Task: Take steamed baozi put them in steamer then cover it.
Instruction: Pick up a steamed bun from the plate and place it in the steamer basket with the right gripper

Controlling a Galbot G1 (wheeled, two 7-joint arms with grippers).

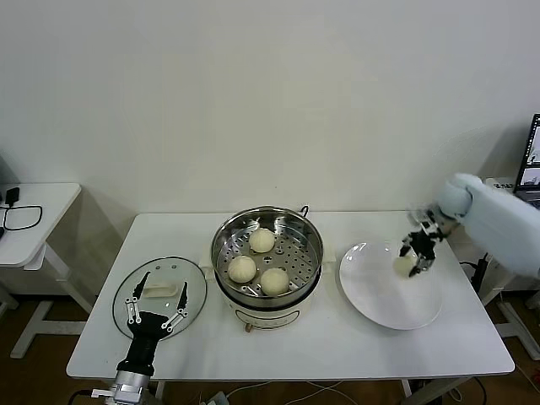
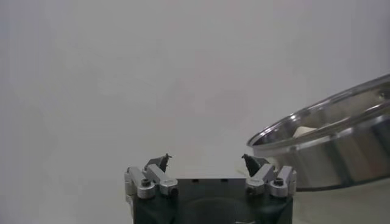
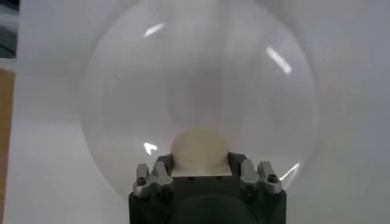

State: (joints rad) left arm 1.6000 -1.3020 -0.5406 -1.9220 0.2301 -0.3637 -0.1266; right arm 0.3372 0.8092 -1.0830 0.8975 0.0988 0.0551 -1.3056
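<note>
Next, my right gripper lets go of the fourth baozi on the bare part of the steamer's bottom (image 1: 294,253), on the side facing the white plate. That baozi is still held in my right gripper above the white plate.
Three cream-white baozi (image 1: 261,240) lie on the perforated floor of the shiny steamer (image 1: 229,233) at the table's middle. A fourth baozi (image 1: 404,266) is held above the white plate (image 1: 390,305) to the right, and my right gripper (image 1: 417,258) is shut on it; in the right wrist view the bun (image 3: 200,151) fills the gap between the fingers. The glass cover (image 1: 194,297) with its white handle lies flat at the table's left. My left gripper (image 1: 155,310) hovers open over the cover's near edge, holding nothing; the steamer's metal wall (image 2: 329,141) shows in its wrist view.
A small white side table (image 1: 51,202) with a black cable stands at the far left. A laptop screen (image 1: 531,160) shows at the right edge. Bare tabletop lies in front of the steamer and plate.
</note>
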